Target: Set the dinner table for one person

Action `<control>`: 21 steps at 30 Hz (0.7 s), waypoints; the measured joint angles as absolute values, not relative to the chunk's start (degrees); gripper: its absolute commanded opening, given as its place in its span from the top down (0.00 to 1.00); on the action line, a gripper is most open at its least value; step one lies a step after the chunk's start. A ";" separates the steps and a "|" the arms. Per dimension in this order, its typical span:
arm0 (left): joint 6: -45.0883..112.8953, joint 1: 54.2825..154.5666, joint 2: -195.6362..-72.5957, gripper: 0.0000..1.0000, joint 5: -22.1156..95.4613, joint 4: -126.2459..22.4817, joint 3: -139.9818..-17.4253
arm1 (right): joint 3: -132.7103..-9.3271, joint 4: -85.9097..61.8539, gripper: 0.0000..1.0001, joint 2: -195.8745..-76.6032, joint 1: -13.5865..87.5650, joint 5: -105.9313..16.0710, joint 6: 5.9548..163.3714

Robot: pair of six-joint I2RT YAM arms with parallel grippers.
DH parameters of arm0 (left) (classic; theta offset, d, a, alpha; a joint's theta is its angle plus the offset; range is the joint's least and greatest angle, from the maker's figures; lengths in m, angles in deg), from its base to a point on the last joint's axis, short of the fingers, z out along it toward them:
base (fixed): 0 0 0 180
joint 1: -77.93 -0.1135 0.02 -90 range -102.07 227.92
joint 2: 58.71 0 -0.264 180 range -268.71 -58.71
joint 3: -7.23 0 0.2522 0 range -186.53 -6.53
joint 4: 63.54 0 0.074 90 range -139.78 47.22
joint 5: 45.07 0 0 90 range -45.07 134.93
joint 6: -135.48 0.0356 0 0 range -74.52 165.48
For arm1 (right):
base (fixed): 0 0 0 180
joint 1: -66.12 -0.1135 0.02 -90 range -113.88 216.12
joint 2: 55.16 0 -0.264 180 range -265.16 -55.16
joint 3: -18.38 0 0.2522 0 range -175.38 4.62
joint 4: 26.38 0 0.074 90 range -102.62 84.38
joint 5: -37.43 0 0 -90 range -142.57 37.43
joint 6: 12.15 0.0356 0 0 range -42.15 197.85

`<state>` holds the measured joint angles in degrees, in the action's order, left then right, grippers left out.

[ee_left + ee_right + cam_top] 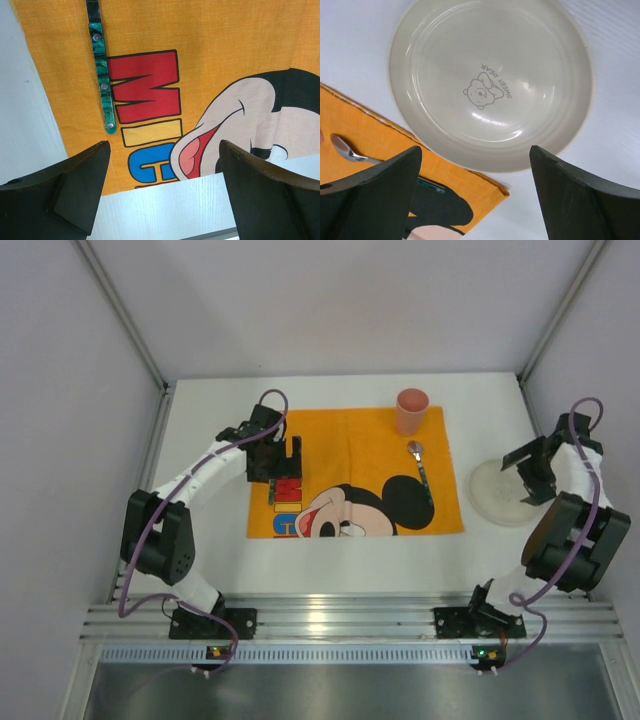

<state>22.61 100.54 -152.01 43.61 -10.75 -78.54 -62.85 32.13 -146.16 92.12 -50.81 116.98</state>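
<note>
My right gripper should next grab the white plate by the plate's near rim [531, 515] [581, 124], on the side away from the orange placemat.
The dinner table [350, 560] is a plain white top with an orange Mickey Mouse placemat [350, 475] at its middle. My left gripper [280, 465] hangs open over the mat's left edge. A green-handled utensil [102, 75] lies on the mat just beyond the fingertips [80, 180], its head out of view. On the mat's right side are a pink cup [412, 411] and a spoon [420, 470]. A round white plate [490, 80] with a bear print sits on the table right of the mat. Above its right rim my right gripper [530, 475] stands open and holds nothing.
Grey walls close in the table at the back and both sides. The aluminium rail [350, 620] with both arm bases runs along the near edge. The placemat's corner [470, 185] lies just beside the plate's rim.
</note>
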 measured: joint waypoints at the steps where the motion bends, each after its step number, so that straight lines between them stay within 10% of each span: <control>1: 22.61 100.54 -152.01 0.05 43.52 -10.75 -78.54 | -62.85 32.74 0.10 -144.54 92.29 -51.36 116.50; 21: 22.96 100.78 -152.01 0.05 41.73 -10.75 -78.54 | -53.01 31.15 0.18 -142.66 105.64 -54.75 111.50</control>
<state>22.96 100.78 -152.01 41.73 -10.75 -78.54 -53.01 31.15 -142.66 105.64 -54.75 111.50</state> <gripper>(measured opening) 0.951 0.843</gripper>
